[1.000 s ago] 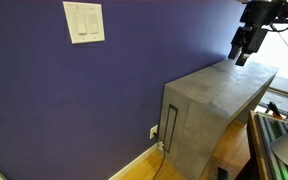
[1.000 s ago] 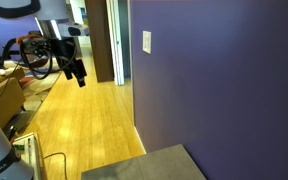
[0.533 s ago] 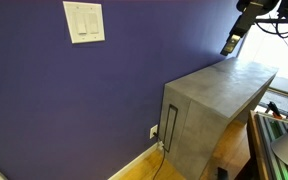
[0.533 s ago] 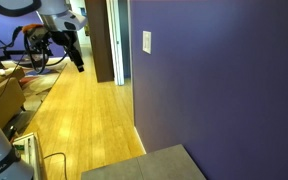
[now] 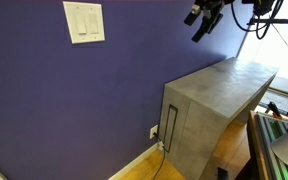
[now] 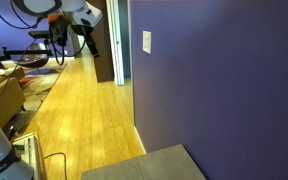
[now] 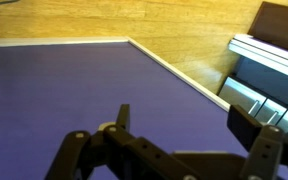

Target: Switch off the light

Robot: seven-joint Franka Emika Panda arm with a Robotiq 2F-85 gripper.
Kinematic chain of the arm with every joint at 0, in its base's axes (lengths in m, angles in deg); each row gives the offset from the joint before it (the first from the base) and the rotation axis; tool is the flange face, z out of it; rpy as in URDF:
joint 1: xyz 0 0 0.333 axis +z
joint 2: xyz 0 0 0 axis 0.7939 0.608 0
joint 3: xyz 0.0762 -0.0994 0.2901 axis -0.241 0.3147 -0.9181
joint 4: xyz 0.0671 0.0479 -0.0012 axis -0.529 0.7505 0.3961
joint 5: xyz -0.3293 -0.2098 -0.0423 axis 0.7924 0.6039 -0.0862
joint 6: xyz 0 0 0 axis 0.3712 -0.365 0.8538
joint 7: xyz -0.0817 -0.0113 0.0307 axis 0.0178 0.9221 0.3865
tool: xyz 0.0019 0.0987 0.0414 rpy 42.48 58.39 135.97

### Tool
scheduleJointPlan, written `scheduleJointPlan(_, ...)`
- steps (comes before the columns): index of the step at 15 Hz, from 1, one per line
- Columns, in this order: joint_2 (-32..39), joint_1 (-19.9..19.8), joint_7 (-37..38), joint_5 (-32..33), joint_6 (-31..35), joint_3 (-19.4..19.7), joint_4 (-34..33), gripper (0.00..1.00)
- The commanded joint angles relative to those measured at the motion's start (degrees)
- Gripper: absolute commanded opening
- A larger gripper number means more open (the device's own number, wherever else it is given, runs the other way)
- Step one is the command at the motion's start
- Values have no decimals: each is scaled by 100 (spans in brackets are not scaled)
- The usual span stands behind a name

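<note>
Next, my gripper needs to go to the light switch's paddles [image 5: 91, 15] and close in front of them, because closed fingers can press a paddle.
The light switch [image 5: 84, 22] is a white square plate with two tall paddles, high on the purple wall; it also shows edge-on in an exterior view [image 6: 147, 41]. No lamp is in view. My gripper [image 5: 199, 28] hangs in the air above the grey cabinet, well to the right of the switch and apart from the wall. It also shows in an exterior view [image 6: 90, 45]. In the wrist view my gripper [image 7: 189, 125] is open and empty, its two dark fingers [image 7: 254, 128] spread over the purple wall. The switch is not clearly seen there.
A grey cabinet [image 5: 219, 95] stands against the wall below my gripper. A small white socket plate [image 5: 153, 131] sits low on the wall beside it. A wooden floor [image 6: 79, 120] and a doorway [image 6: 109, 40] lie beyond. A grey box [image 7: 269, 75] is at the wrist view's right.
My gripper has risen from just above the cabinet top and moved along the wall toward the switch. It stays open and empty.
</note>
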Motion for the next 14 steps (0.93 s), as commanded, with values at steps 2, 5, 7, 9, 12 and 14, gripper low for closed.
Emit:
scheduleJointPlan(2,877,108,466,-669,575,-147,-875,100)
scheduleJointPlan(5,768,17,308,-588,639,-185,-776,100)
scheduleJointPlan(7,997,44,310,-658,769,-220,-959,100)
scheduleJointPlan(9,1103,50,310,-664,774,-225,-1036,100)
scheduleJointPlan(12,1115,49,310,-667,775,-225,-1044,100)
scheduleJointPlan(14,1115,49,310,-668,775,-225,-1045,100)
